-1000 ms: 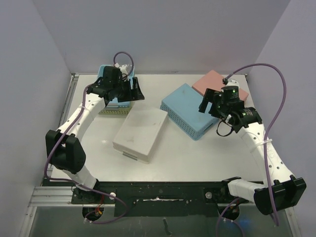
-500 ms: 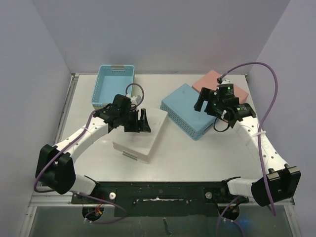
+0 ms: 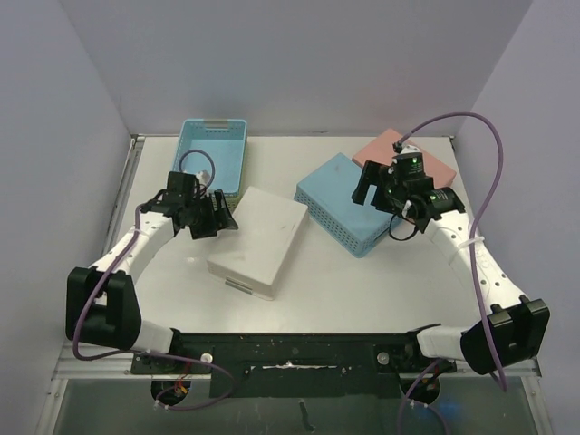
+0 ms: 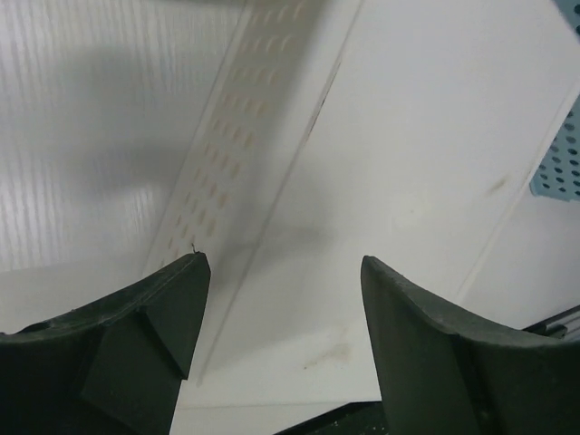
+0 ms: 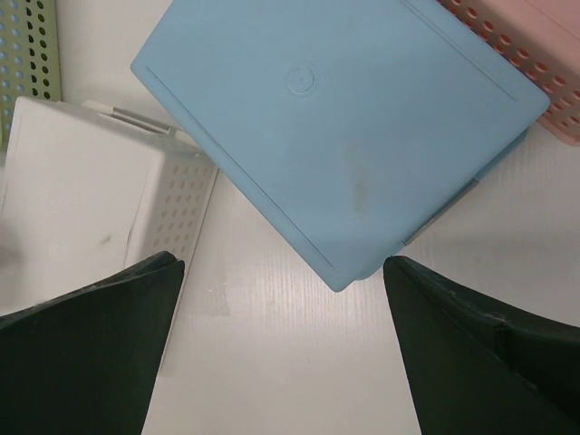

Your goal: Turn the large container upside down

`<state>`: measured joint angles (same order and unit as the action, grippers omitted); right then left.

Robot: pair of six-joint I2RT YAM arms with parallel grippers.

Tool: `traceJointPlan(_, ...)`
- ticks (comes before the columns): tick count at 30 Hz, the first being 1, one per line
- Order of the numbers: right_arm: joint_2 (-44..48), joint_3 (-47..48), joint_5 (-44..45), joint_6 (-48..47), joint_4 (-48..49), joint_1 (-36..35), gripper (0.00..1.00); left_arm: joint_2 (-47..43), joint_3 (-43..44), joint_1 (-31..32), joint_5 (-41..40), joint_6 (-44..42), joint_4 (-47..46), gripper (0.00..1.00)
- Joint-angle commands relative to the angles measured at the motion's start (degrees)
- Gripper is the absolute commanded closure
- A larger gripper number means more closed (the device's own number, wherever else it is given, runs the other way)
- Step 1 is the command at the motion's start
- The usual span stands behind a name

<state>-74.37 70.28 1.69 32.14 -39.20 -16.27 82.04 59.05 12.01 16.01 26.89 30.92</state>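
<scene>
My left gripper is to go next to the small blue basket's long rim (image 3: 242, 172) facing the light blue container and close there, by the basket's near corner.
The large white container (image 3: 258, 240) lies in the middle of the table with its flat closed base facing up. My left gripper (image 3: 222, 216) is open and empty at the container's far left edge. The left wrist view shows the container's perforated side and flat base (image 4: 408, 181) below the open gripper (image 4: 281, 272). My right gripper (image 3: 367, 186) is open and empty above the light blue container (image 3: 349, 204). In the right wrist view the gripper (image 5: 281, 267) hangs over the table at the blue container's (image 5: 335, 118) near corner, with the white container (image 5: 82, 181) to the left.
The light blue container also lies base up, right of the white one. A pink perforated container (image 3: 403, 154) sits at the far right. A small blue basket (image 3: 210, 159) stands open side up at the far left. A green perforated basket (image 5: 32, 45) is underneath it, with the blue one stacked in it.
My left gripper left the far-left baskets, swung over the white container, then drew back to its left edge. My right gripper shifted slightly further over the blue container.
</scene>
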Motion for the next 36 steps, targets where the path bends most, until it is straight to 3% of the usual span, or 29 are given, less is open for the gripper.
traceJointPlan(1,3.06,-0.23,1.47,0.47,1.5,-0.16,0.0,-0.69,-3.79,-0.51,4.9,-0.04,-3.58,0.33)
traceJointPlan(7,2.62,0.55,1.73,0.38,1.37,-0.14,0.0,-0.24,-4.73,3.65,9.97,-0.2,-5.25,0.34)
traceJointPlan(16,2.86,0.39,1.51,0.91,1.64,-0.34,0.0,6.34,1.79,25.22,10.62,5.68,-12.89,0.35)
traceJointPlan(19,3.64,0.34,2.22,0.99,0.87,-0.45,0.0,8.09,8.13,29.09,9.57,2.75,-7.91,0.36)
traceJointPlan(23,4.64,-0.14,2.82,0.8,0.33,-0.46,0.0,6.61,16.31,27.03,4.09,-3.52,0.69,0.35)
traceJointPlan(29,5.04,-0.28,3.23,0.44,0.23,-0.46,0.0,9.11,27.87,14.22,-3.43,-8.34,9.1,0.35)
traceJointPlan(31,5.47,-0.51,3.12,0.61,0.34,-0.55,0.0,11.23,31.91,10.73,-5.23,-8.63,10.15,0.35)
traceJointPlan(36,7.37,-0.83,4.51,0.69,-0.92,-0.67,0.0,16.22,38.06,8.78,-9.91,-10.61,10.64,0.35)
